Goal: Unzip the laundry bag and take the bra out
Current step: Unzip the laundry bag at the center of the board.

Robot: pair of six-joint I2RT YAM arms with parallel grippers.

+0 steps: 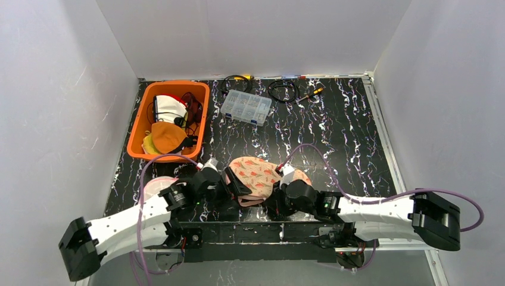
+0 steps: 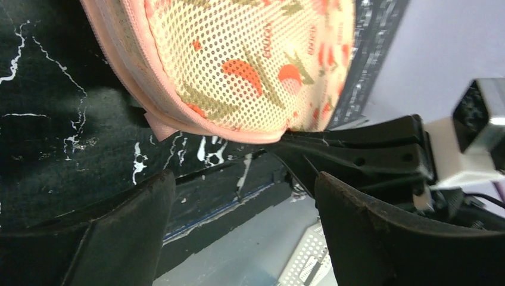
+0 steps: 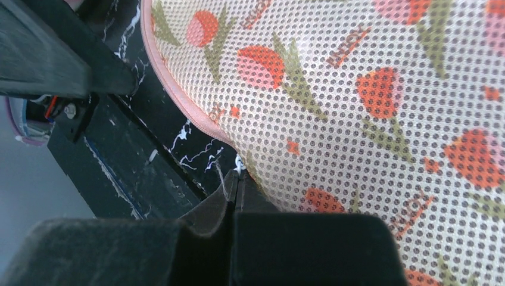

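Note:
My left gripper should pinch that pink edge [image 2: 193, 122] of the laundry bag and steady the bag, since the edge curves loose while my right gripper holds the zipper pull.
The laundry bag [image 1: 257, 174] is a domed mesh pouch with a red flower print and pink zip trim, lying at the table's near middle. My left gripper [image 1: 231, 182] is open at the bag's left end; in the left wrist view its fingertips [image 2: 243, 177] stand wide apart below the bag [image 2: 238, 65], with nothing between them. My right gripper [image 1: 273, 202] sits at the bag's near right edge. Its fingers [image 3: 238, 179] are pressed together at the pink-trimmed seam of the bag [image 3: 357, 107]. The bra is hidden.
An orange bin [image 1: 136, 128] of clothes and cables stands at the back left. A clear compartment box [image 1: 245, 107] and coiled cables [image 1: 283, 89] lie at the back. A pale round item [image 1: 156, 186] lies beside the left arm. The table's front edge runs just below the bag.

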